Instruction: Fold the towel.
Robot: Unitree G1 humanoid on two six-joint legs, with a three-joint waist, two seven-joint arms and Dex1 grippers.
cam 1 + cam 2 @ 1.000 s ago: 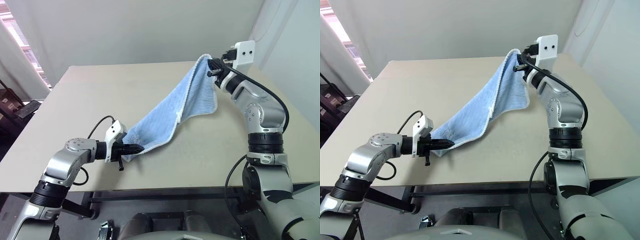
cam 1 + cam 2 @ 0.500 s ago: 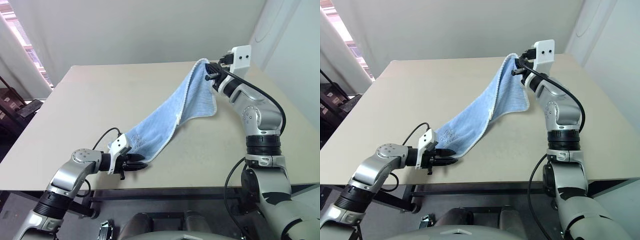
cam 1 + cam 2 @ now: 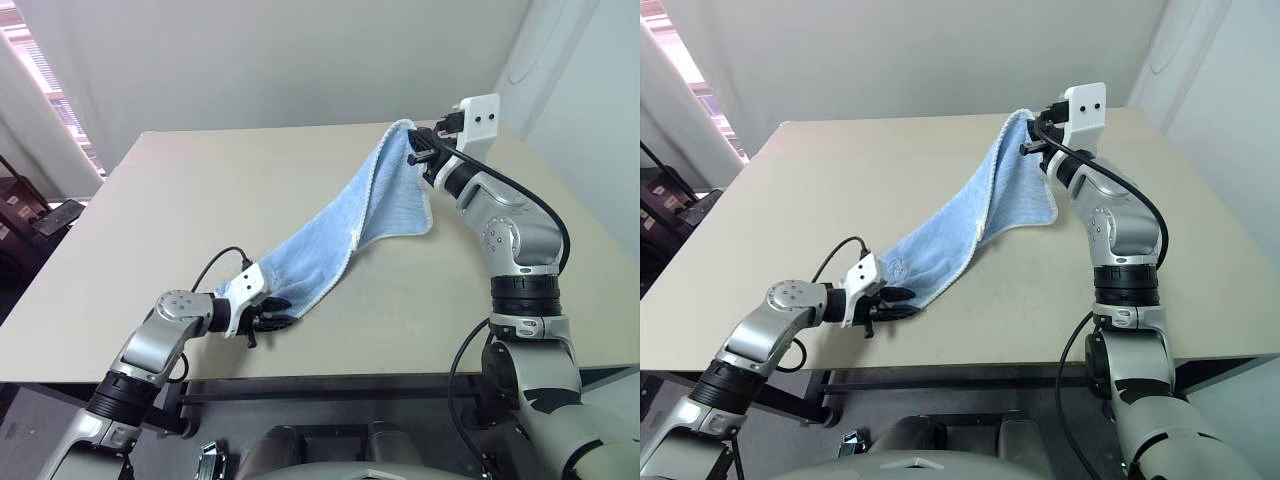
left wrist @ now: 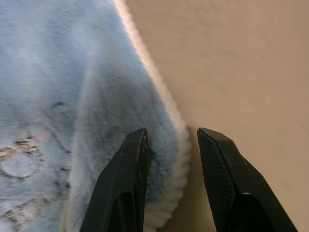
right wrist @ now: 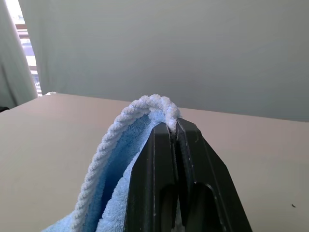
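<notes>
Next, my left gripper pinches that corner (image 4: 170,186), the edged one that is loose between its fingers while the towel slants, before it lifts the towel straight.
The towel (image 3: 340,225) is light blue with white edging and stretches slantwise over the beige table (image 3: 200,180). My right gripper (image 3: 418,148) holds its top corner high at the back right, shut on the white edge (image 5: 145,104). The towel's lower end lies on the table near the front edge, with a small dark embroidered mark (image 3: 895,267) facing up. My left gripper (image 3: 275,312) sits low at that end and is open. Its two fingers (image 4: 130,164) stand apart, with the towel's edged corner (image 4: 169,159) lying loose between them.
The table's front edge runs just below my left gripper. Dark furniture (image 3: 40,215) stands off the table's left side. A pale wall (image 3: 300,50) closes the back, and bare tabletop spreads left of the towel.
My left gripper has opened, let go of the towel's lower corner and sunk toward the table. That end now rests on the table. The right gripper still holds the top corner.
</notes>
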